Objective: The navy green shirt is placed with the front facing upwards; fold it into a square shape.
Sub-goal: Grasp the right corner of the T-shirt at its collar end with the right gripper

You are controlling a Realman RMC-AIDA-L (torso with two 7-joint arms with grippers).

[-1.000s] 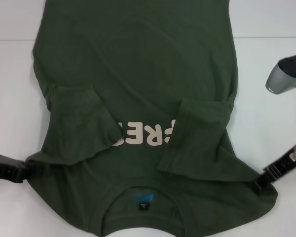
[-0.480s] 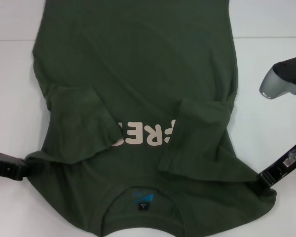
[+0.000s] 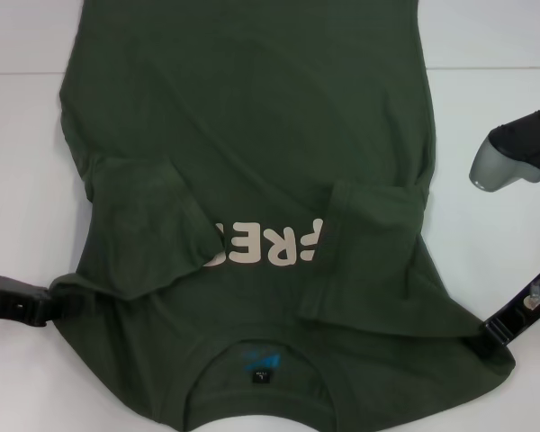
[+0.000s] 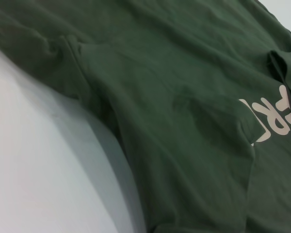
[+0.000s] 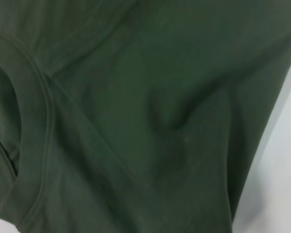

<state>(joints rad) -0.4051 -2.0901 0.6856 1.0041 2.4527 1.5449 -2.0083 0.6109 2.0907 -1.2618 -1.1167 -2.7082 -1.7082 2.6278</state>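
My right gripper should release the folded sleeve's edge, take the shirt's jutting shoulder corner (image 3: 499, 368), then fold.
The navy green shirt (image 3: 252, 135) lies front up on the white table, its collar at the near edge and its hem running out of the far side of the head view. Both sleeves are folded inward and cover the ends of the cream lettering (image 3: 265, 245). A small dark neck label (image 3: 263, 364) with a blue mark sits inside the collar. My left gripper (image 3: 43, 300) is shut on the shirt's left shoulder corner, and my right gripper (image 3: 482, 326) on the right shoulder corner. The left wrist view shows the shirt (image 4: 174, 97); the right wrist view shows the ribbed collar (image 5: 36, 97).
The white table (image 3: 18, 180) shows bare on both sides of the shirt. A grey and black joint of my right arm (image 3: 513, 148) hangs above the table to the right of the shirt.
My right gripper has drawn the right shoulder corner outward and nearer, stretching that side flatter. The left gripper has shifted slightly inward and farther back with its corner. The right arm's grey joint has shifted slightly inward.
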